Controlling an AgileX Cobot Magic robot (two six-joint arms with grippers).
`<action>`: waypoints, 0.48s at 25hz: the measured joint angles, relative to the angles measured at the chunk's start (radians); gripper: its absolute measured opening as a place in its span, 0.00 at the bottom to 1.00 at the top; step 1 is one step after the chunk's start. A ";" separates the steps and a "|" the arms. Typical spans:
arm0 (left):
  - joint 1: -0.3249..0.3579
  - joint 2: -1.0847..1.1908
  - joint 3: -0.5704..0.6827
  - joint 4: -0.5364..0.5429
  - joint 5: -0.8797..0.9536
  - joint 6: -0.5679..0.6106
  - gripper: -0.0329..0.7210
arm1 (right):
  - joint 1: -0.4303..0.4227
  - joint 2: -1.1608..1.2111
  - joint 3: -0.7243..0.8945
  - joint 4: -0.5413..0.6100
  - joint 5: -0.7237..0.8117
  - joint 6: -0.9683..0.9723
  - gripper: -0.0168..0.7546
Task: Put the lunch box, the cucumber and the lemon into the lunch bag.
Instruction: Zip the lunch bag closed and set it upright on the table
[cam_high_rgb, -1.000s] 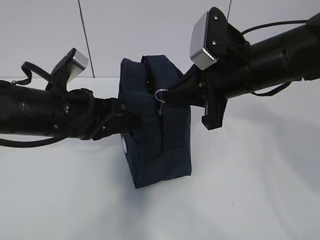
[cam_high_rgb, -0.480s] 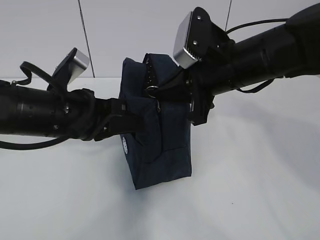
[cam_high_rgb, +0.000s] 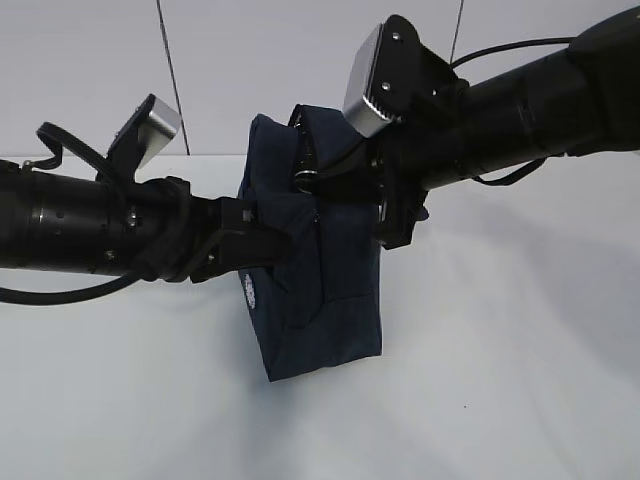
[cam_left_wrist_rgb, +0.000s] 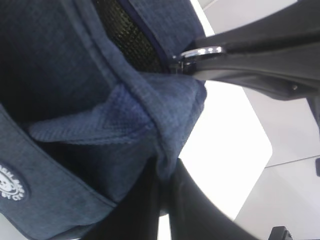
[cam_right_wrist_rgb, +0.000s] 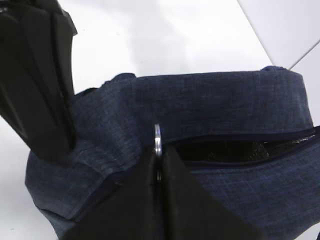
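Observation:
With the lunch bag's fabric bunched below the zipper ring, my left gripper next takes the lunch bag's side lower down (cam_high_rgb: 268, 312) before my right gripper pulls the ring.
The dark navy lunch bag (cam_high_rgb: 325, 300) stands on the white table between both arms. My left gripper (cam_high_rgb: 283, 240) is shut on a fold of the bag's fabric at its left side; in the left wrist view the cloth (cam_left_wrist_rgb: 170, 110) is pinched between the black fingers (cam_left_wrist_rgb: 200, 210). My right gripper (cam_high_rgb: 318, 182) is shut on the silver ring pull (cam_right_wrist_rgb: 158, 139) of the top zipper. Beside the ring the zipper gapes, showing a dark slit (cam_right_wrist_rgb: 225, 149) with black mesh inside. The lunch box, the cucumber and the lemon are out of view.
The white table (cam_high_rgb: 500, 380) stretches around the bag, with a pale wall (cam_high_rgb: 250, 60) behind it. A round white logo patch (cam_left_wrist_rgb: 10, 182) sits on the bag's side. The left arm's fingers (cam_right_wrist_rgb: 40, 100) show at the upper left of the right wrist view.
My right gripper has moved left along the bag's top with the ring pull in it, most of it in the first half second. The left gripper keeps its hold in place.

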 joint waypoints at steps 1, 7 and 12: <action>0.000 0.000 0.000 0.000 0.000 0.000 0.04 | 0.000 0.000 0.000 0.000 0.000 0.004 0.03; 0.000 0.000 0.000 0.004 0.007 0.000 0.04 | 0.000 0.000 0.000 -0.017 0.002 0.031 0.03; 0.000 0.000 0.000 0.025 0.031 0.033 0.23 | 0.000 0.000 -0.004 -0.085 0.004 0.093 0.03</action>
